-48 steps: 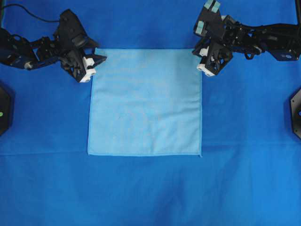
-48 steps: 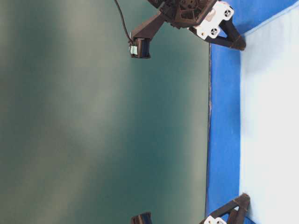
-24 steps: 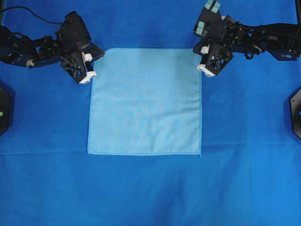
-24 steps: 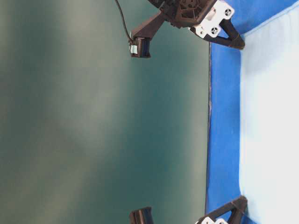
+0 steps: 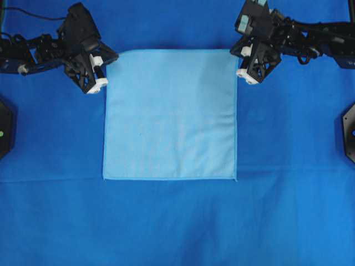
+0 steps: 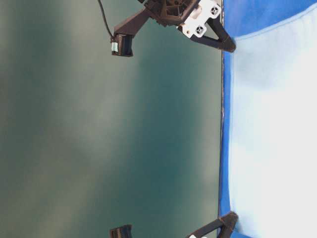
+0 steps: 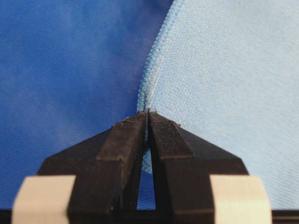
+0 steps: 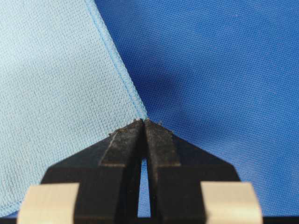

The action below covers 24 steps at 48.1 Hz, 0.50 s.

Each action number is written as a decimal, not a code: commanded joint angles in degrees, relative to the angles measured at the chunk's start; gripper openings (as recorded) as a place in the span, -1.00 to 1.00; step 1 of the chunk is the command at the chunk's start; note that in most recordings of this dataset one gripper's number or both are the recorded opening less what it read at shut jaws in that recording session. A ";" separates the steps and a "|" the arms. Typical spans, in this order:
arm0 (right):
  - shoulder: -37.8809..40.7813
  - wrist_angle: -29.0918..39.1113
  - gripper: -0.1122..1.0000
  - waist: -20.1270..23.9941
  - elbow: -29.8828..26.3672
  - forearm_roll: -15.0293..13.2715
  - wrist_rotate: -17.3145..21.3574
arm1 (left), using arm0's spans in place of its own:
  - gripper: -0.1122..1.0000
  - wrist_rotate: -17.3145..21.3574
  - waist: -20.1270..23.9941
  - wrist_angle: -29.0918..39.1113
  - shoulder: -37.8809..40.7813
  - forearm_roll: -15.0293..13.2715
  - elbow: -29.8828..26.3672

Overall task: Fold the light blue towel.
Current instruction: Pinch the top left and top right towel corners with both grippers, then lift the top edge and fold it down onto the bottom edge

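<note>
The robot's right gripper will release the towel's far corner, now held in that gripper's tips, on top of the towel's near corner on that same side [image 5: 235, 177].
The light blue towel [image 5: 169, 116] lies square on the royal-blue table covering [image 5: 177, 227], with its far edge raised off the cloth in the table-level view [image 6: 277, 129]. My left gripper [image 5: 112, 56] is shut on the towel's far-left corner. In the left wrist view the stitched hem [image 7: 156, 51] runs straight into the closed tips of that gripper [image 7: 147, 112]. At the far-right corner my right gripper [image 5: 234, 51] is shut on the towel too, and its wrist view shows the hem [image 8: 117, 65] ending between the tips [image 8: 143, 120]. Both grippers [image 6: 231, 47] [image 6: 231, 218] hold the edge up.
Black fixtures sit at the table's left edge [image 5: 4, 127] and right edge [image 5: 349, 130]. A cable [image 5: 33, 15] trails behind the left arm. A plain green wall [image 6: 99, 124] stands beyond the table's far edge.
Both grippers closed on the towel's far corners, then drew back toward the far side and rose, lifting the far edge off the table covering.
</note>
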 commanded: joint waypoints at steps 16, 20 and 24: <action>-5.10 6.50 -0.78 9.93 0.62 1.32 2.90 | -0.76 -0.88 -10.72 2.90 -2.55 -0.09 1.67; -5.80 7.21 -0.78 13.10 1.14 1.58 4.57 | -0.76 -0.97 -14.59 5.45 -3.08 -0.09 1.49; -6.06 7.73 -0.78 16.44 1.76 1.67 6.86 | -0.75 -1.05 -18.37 7.29 -3.16 -0.18 1.23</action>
